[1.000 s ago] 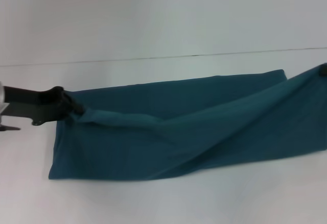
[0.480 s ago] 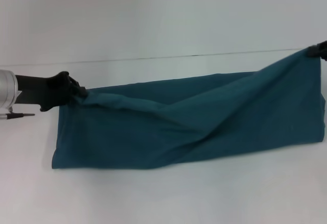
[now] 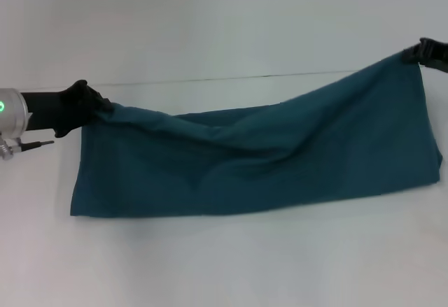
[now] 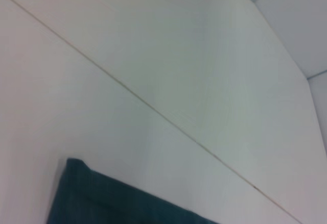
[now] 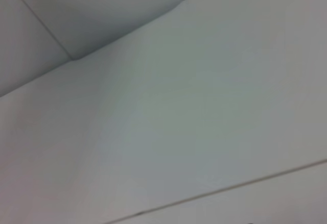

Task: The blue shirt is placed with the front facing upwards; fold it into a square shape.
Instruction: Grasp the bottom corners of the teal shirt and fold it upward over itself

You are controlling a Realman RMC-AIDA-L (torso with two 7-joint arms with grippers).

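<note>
I should release the blue shirt's corner with my right gripper on the white table (image 3: pixel 384 85) just before the dark seam.
The blue shirt (image 3: pixel 259 156) is a long dark teal band across the white table (image 3: pixel 224 258), folded lengthwise, its near edge resting on the surface. My left gripper (image 3: pixel 98 108) is shut on its upper left corner, just above the table. At the far right, my right gripper (image 3: pixel 420 52) is shut on the upper right corner and holds it higher, so the cloth slopes up to the right. A corner of the blue shirt (image 4: pixel 102 198) shows in the left wrist view. The right wrist view shows only table and wall.
A thin dark seam (image 3: pixel 231 78) runs across the table behind the shirt. Bare white tabletop lies in front of the shirt's near edge and behind the seam.
Both grippers have moved back with the shirt's far edge. The right corner stayed highest, and the sagging fold in the middle has grown a little deeper.
</note>
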